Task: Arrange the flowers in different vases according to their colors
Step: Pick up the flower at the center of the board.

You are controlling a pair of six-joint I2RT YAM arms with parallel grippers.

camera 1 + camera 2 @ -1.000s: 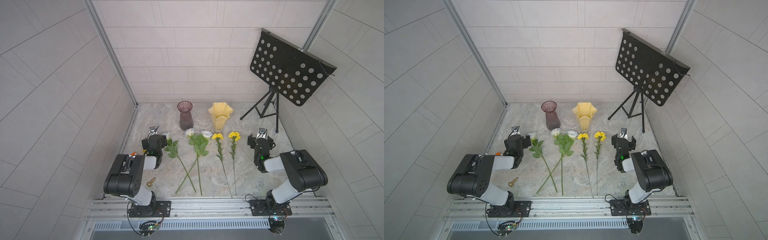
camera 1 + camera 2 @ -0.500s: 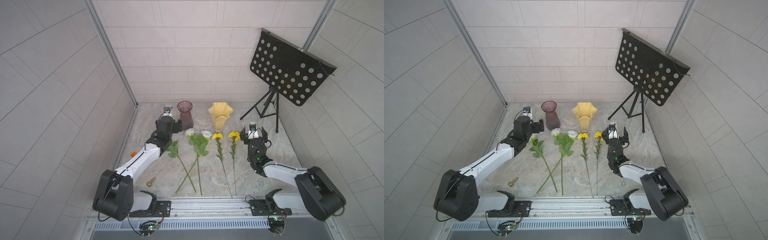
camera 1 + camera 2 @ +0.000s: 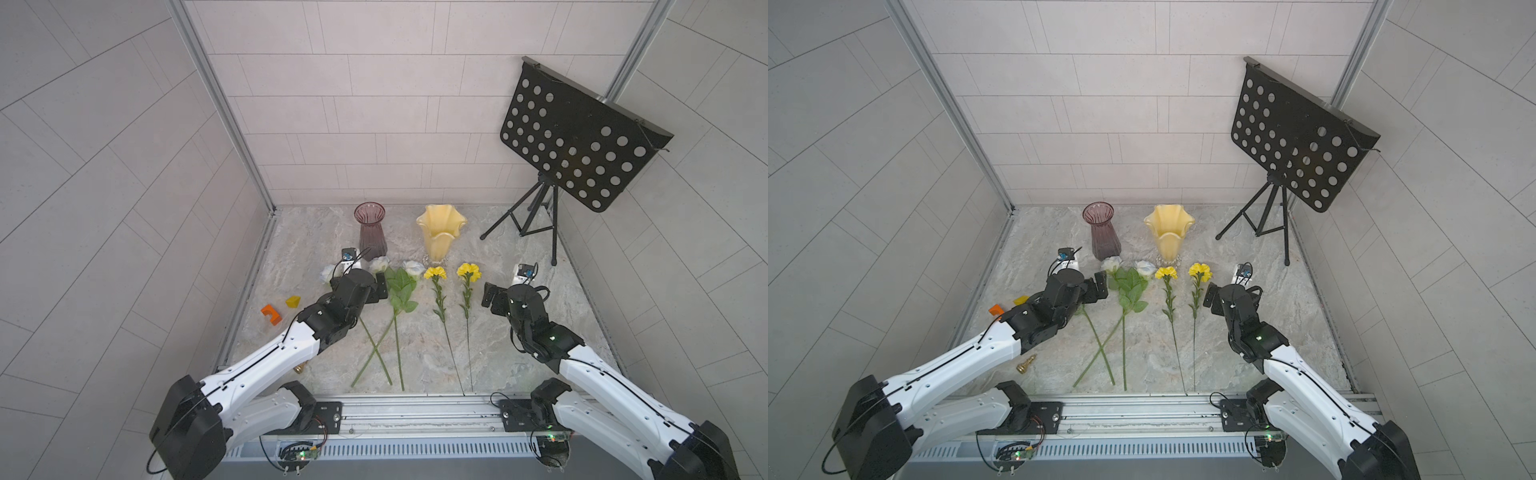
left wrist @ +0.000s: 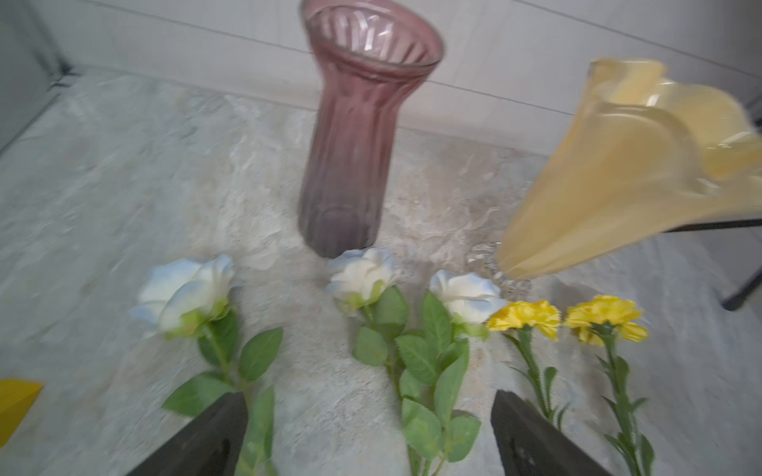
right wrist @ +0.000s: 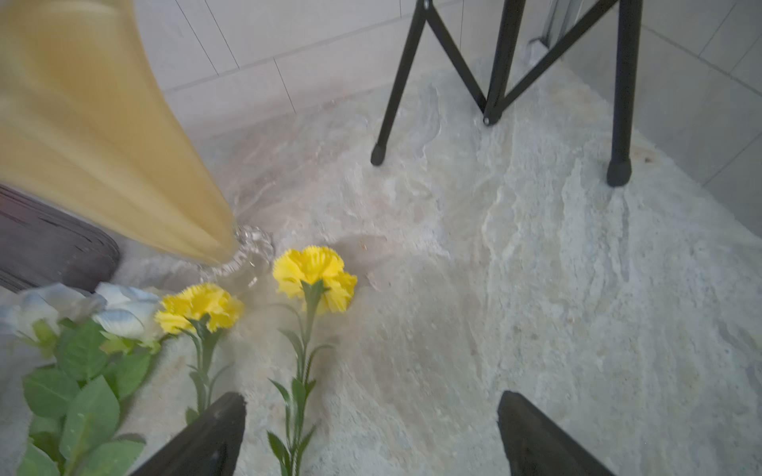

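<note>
The robot's right gripper will close on the bare stem (image 3: 468, 324) under the leaves of the yellow carnation that is farther from the white roses.
Three white roses (image 3: 379, 264) (image 4: 363, 276) and two yellow carnations (image 3: 468, 270) (image 5: 313, 268) lie side by side on the stone floor, stems toward the front. Behind them stand the purple ribbed vase (image 3: 371, 230) (image 4: 354, 136) and the pale yellow wavy vase (image 3: 441, 232) (image 5: 95, 136), both holding nothing. My left gripper (image 3: 360, 278) (image 4: 370, 397) hangs open over the rose leaves, with the leftmost rose's stem beside one finger. My right gripper (image 3: 513, 291) (image 5: 371, 396) is open just right of the carnations; the rightmost carnation's stem runs inside one finger (image 5: 214, 432).
A black perforated music stand (image 3: 582, 141) on a tripod (image 5: 490, 82) occupies the back right corner. An orange block (image 3: 271, 313), a yellow block (image 3: 293, 301) and a small brass piece (image 3: 1025, 363) lie at the left. Tiled walls close in three sides.
Both arms have unfolded from the front rail and reached out to the flowers. The left gripper came from the left to the roses. The flowers have not moved.
</note>
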